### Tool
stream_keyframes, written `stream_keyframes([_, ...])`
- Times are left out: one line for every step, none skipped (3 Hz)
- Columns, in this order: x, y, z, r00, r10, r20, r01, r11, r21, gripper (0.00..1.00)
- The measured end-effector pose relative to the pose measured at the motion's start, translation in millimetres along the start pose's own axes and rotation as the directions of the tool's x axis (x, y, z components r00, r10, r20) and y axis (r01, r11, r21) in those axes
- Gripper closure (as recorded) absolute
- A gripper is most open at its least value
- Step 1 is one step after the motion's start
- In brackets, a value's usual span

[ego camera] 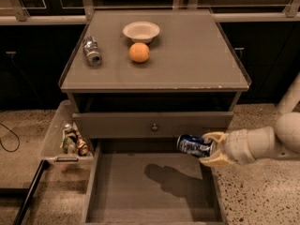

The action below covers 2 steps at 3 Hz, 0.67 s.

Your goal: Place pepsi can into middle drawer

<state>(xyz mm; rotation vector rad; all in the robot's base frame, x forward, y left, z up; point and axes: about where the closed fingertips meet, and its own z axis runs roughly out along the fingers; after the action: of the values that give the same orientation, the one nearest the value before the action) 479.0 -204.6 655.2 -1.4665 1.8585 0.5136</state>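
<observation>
My gripper will release the pepsi can on the open middle drawer's bare bottom, straight (158, 173) below the knob. The can still hangs over that drawer.
The dark blue pepsi can (193, 145) lies on its side in my gripper (209, 149), which reaches in from the right and is shut on it. The can hangs over the back right part of the open middle drawer (150, 191), just below the grey front panel with a knob (154, 126). The drawer's bare floor shows the shadow of the can and arm.
On the cabinet top (197, 55) are a silver-grey can (92, 50) lying down, an orange (139, 52) and a white bowl (141, 31). A clear plastic bin (65, 137) of small items hangs at the cabinet's left side. Speckled floor lies to the right.
</observation>
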Motion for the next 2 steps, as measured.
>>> stream_keyframes([37.1,6.1,82.1,0.999,-0.027,-0.017,0.026,0.9989,-0.038,1.00])
stream_keyframes([37.3,6.3,83.4,1.000,-0.026,-0.017,0.025,0.9989,-0.040,1.00])
